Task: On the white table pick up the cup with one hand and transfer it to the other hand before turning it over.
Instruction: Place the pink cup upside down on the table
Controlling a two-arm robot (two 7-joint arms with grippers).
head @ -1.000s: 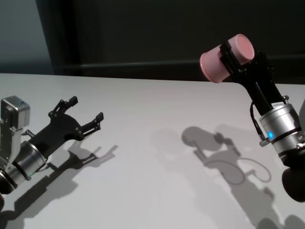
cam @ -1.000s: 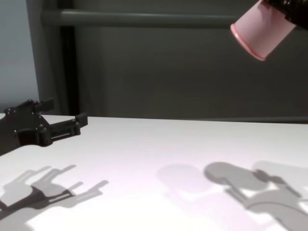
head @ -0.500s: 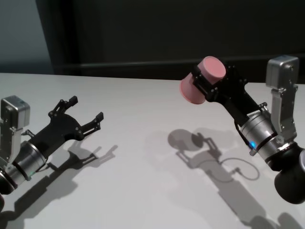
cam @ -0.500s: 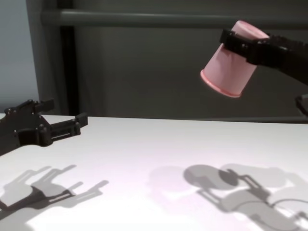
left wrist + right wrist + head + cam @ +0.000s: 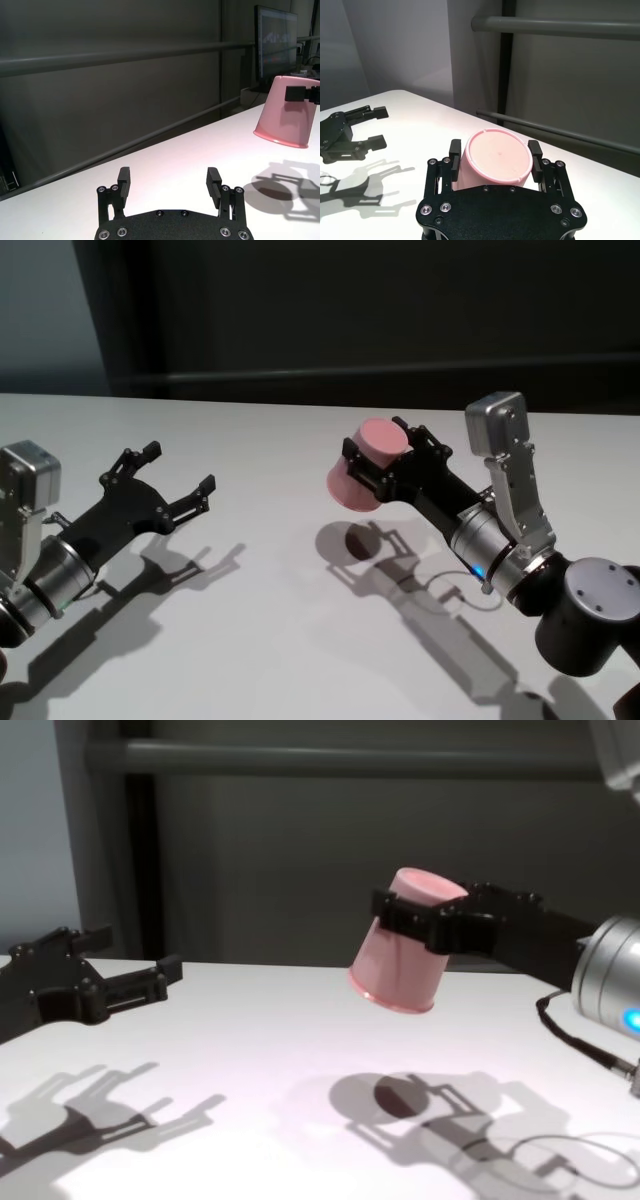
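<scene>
I need to use my right gripper to set the pink cup down on the white table (image 5: 395,1122) by the near edge of its shadow. The cup now hangs upside down above the table.
The pink cup (image 5: 352,488) hangs above the white table (image 5: 250,640), right of the middle. It is upside down and tilted, base up and rim down. My right gripper (image 5: 382,452), on the arm with the blue light, is shut on the cup's sides near the base. The cup (image 5: 495,156) sits between its fingers in the right wrist view, and also shows in the chest view (image 5: 400,975) and the left wrist view (image 5: 287,115). My left gripper (image 5: 180,468) is open and empty, low over the table at the left, well apart from the cup.
A dark wall with a horizontal rail (image 5: 330,758) runs behind the table's far edge. A monitor (image 5: 276,45) stands off the table's far side. A thin cable (image 5: 580,1150) loops under my right wrist.
My right arm has brought the cup down and to the left, from high at the right to just above the table, turning it rim-down. The left arm has not moved.
</scene>
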